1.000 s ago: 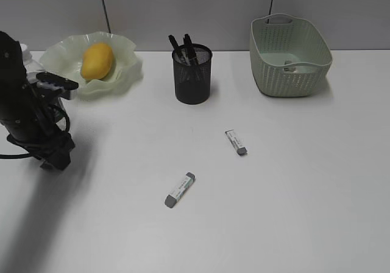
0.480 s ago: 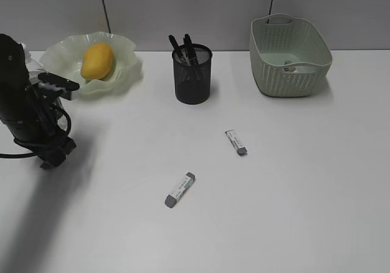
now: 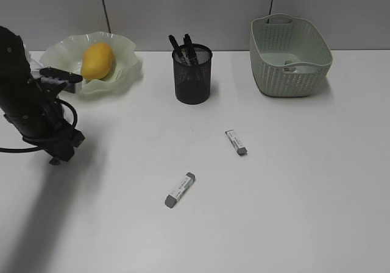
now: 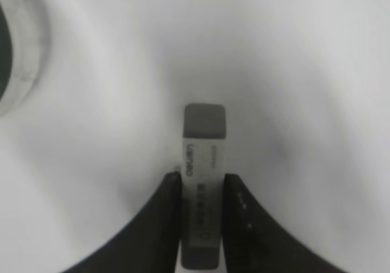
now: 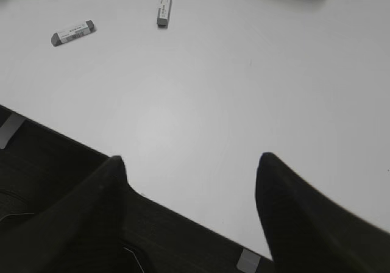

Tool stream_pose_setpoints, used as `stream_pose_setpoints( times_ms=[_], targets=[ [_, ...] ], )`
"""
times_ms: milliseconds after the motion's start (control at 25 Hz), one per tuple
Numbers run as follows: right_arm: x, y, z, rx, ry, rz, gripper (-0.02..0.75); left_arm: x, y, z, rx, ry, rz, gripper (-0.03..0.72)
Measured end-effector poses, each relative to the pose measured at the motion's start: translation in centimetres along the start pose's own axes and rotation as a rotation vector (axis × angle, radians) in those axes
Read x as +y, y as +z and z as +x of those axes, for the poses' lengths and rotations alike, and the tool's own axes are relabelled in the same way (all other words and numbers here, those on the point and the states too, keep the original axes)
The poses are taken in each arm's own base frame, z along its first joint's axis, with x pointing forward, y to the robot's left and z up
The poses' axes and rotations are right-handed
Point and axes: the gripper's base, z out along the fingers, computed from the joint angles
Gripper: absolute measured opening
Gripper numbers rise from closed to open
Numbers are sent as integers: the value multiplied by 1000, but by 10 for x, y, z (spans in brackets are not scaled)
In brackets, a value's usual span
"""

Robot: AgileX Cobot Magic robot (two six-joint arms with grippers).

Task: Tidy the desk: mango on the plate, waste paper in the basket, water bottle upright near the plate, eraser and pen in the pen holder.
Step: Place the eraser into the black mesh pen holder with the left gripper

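Observation:
The grey-ended eraser, now held over the desk, will be released by my left gripper next to the pens inside the black mesh pen holder (image 3: 192, 70).
In the left wrist view my left gripper (image 4: 202, 178) is shut on a grey-ended eraser (image 4: 204, 139), both fingers pressed to its long sides over the desk (image 3: 292, 181). The arm hides that eraser in the exterior view, where the left gripper (image 3: 63, 154) is low at the far left. Two more erasers (image 3: 180, 189) (image 3: 236, 142) lie mid-desk. The mango (image 3: 97, 60) rests on the plate (image 3: 125, 72). Pens (image 3: 183, 43) stand in the pen holder (image 3: 192, 78). Waste paper (image 3: 291, 66) lies in the basket (image 3: 290, 56). The water bottle (image 4: 21, 60) shows only as a clear curved edge. My right gripper (image 5: 192, 160) is open and holds nothing.
The right gripper hangs over the desk's front edge (image 5: 183, 215), well back from the two loose erasers (image 5: 73, 33) (image 5: 164, 10). A grey partition wall (image 3: 195, 11) runs behind the plate, pen holder and basket.
The left jaws have closed in onto the eraser, and the left arm has shifted a little to the right. The right arm and the other objects have not moved.

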Motion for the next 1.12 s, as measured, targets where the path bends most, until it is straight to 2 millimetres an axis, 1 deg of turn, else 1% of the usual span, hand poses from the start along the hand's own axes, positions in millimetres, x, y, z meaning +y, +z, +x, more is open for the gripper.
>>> stream_pose_setpoints(
  times_ms=[80,200,360,440,600,720,800,880,1000,1120],
  targets=[
    [0,0,0,0,-1,3,521,-8,-11,-5,-39,13,5,158],
    [-1,0,0,0,-3,7,521,-24,-24,-21,-105,40,21,157],
    [-1,0,0,0,-3,7,521,-46,-52,-58,-274,52,56,157],
    [-1,0,0,0,-3,7,521,-55,-72,-79,-398,53,68,157],
    [-1,0,0,0,-3,7,521,-63,-107,-110,-641,5,96,157],
    [-1,0,0,0,-4,8,521,-65,-124,-126,-772,-56,128,157],
    [-1,0,0,-4,-4,8,521,-69,-125,-136,-816,-68,139,157],
    [-1,0,-1,-13,-4,7,521,-77,-120,-145,-825,-61,154,157],
    [-1,0,-2,-24,-4,8,521,-91,-102,-155,-803,-45,176,157],
    [-1,0,-2,-26,-5,9,521,-98,-81,-162,-774,-69,207,157]
  ],
)
